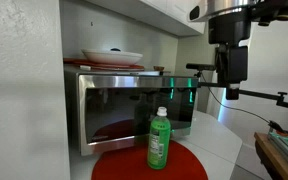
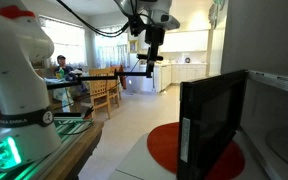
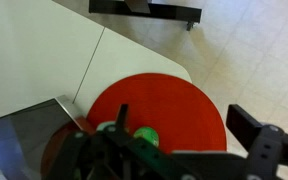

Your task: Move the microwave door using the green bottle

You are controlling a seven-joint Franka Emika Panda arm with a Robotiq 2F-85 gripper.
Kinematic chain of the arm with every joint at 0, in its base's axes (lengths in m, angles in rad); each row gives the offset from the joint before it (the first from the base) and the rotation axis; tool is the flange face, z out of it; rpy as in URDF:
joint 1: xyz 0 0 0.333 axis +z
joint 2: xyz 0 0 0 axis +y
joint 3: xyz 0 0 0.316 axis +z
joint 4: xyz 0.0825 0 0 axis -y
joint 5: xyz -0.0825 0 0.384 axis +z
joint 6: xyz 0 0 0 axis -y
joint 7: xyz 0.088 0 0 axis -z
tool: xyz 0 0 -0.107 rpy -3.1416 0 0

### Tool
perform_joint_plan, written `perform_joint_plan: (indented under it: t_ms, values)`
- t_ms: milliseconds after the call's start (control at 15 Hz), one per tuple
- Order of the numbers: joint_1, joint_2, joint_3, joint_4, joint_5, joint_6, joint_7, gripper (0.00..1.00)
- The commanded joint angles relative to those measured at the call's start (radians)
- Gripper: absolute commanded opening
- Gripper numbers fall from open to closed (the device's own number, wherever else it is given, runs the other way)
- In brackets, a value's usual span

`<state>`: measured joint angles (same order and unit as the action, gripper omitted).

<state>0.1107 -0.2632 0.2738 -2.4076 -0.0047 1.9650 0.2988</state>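
Next, I lower my gripper to the green bottle's cap (image 1: 162,111) (image 3: 146,133) and close it there, because the bottle can then hang below the fingers.
The green bottle (image 1: 158,138) stands upright on a round red mat (image 1: 184,165), just in front of the microwave door (image 1: 134,105). The door has a steel frame and dark glass. In an exterior view the door (image 2: 214,125) stands swung out from the oven, and the bottle is hidden there. My gripper (image 1: 229,78) hangs open and empty, high above the counter and to the side of the bottle; it also shows in an exterior view (image 2: 152,62). In the wrist view the green bottle (image 3: 144,135) sits far below, near one finger of the open gripper (image 3: 189,130).
A white plate (image 1: 112,56) lies on top of the microwave. A cabinet wall (image 1: 24,90) stands beside it. The white counter (image 3: 44,60) ends at an edge near the mat. A table and chairs (image 2: 104,90) are across the room.
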Motion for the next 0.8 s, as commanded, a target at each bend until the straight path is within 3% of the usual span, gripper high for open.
perform_joint_plan:
  t_ms: [0,733]
  values:
    - [0.019,0.002,-0.018,0.002,-0.005,-0.003,0.004,1.0]
    - [0.009,0.025,-0.014,0.005,-0.021,0.033,0.05,1.0]
